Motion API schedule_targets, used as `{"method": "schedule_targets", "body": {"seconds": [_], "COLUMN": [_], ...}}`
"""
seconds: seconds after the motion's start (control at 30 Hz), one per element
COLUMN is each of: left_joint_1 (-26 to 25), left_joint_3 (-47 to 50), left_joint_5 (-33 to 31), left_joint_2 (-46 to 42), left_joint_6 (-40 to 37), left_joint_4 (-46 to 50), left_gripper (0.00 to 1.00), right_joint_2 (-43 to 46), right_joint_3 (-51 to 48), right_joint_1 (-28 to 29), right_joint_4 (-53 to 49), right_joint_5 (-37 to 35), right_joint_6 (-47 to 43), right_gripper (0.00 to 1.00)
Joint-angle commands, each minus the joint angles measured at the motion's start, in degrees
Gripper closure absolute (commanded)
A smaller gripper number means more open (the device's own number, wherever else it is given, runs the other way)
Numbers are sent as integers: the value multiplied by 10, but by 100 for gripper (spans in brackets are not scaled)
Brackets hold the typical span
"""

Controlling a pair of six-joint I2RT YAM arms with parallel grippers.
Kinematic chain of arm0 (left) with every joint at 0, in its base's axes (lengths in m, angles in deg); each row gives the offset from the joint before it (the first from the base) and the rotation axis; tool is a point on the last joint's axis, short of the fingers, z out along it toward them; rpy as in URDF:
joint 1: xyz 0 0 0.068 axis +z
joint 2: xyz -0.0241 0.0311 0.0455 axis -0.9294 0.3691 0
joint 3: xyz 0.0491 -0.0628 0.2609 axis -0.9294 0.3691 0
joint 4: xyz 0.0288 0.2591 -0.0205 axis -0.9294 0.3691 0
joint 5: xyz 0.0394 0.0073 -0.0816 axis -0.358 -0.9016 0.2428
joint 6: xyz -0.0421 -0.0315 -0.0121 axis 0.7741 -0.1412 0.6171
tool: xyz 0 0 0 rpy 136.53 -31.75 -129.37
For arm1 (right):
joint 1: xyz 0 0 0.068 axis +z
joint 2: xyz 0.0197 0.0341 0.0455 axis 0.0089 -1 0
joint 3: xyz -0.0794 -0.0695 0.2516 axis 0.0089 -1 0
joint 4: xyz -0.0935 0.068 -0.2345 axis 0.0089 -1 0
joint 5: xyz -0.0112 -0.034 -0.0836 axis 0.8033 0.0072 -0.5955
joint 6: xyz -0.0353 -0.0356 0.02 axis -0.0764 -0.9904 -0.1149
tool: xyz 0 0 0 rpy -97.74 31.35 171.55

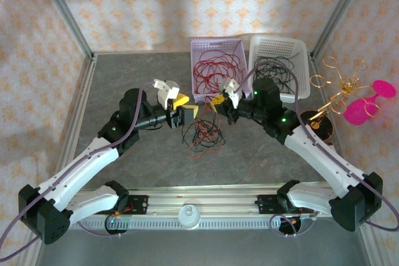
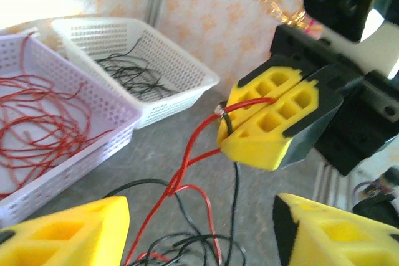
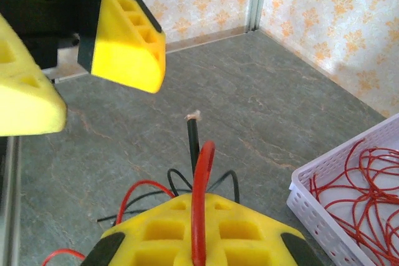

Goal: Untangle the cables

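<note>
I should use my left gripper to take the part of the red cable [image 2: 185, 161] below my right fingers and pull it away, as those fingers pinch it together with the black cable end.
The cables [image 1: 202, 134] form a red and black tangle on the grey table floor between the two arms. My right gripper [image 1: 219, 101] is shut on a red and a black cable, lifting their ends off the tangle. In the right wrist view the red cable [image 3: 201, 172] loops out between the closed yellow fingers [image 3: 149, 235], and the black end [image 3: 192, 138] sticks up beside it. My left gripper [image 2: 199, 241] is open just left of the right one, its wide gap empty, with strands [image 2: 181, 172] hanging beyond it. The left gripper's fingers [image 3: 124, 42] hang above in the right wrist view.
A lilac basket [image 1: 216, 41] holding loose red wires stands at the back, beside a white basket [image 1: 278, 39] with black wires. Stiff gold wire loops with pink discs [image 1: 349, 95] stand at the right. Metal frame posts and patterned walls enclose the table.
</note>
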Motion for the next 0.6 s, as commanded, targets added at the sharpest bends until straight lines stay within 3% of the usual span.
{"method": "schedule_targets", "body": {"seconds": [0.0,0.13,0.23,0.33,0.37,0.47,0.57], "left_joint_1": [5,5,1,-11,-14,-14,-14], "left_joint_3": [19,16,8,-8,-9,-13,-21], "left_joint_5": [60,86,76,56,45,18,19], "left_joint_2": [21,56,79,107,114,131,137], "left_joint_6": [21,-3,-27,-52,-53,-50,-52], "left_joint_4": [-109,-116,-95,-64,-64,-75,-88], "left_gripper": [47,49,38,36,38,61,66], "right_joint_2": [-2,-1,0,-5,-8,-11,-11], "right_joint_3": [20,21,16,13,14,16,14], "right_joint_1": [-9,-12,-14,-14,-14,-14,-14], "right_joint_4": [23,19,22,30,30,29,26], "right_joint_5": [66,79,90,97,102,110,110], "right_joint_6": [14,7,5,9,9,8,8], "right_gripper": [100,100,100,100,100,100,100]}}
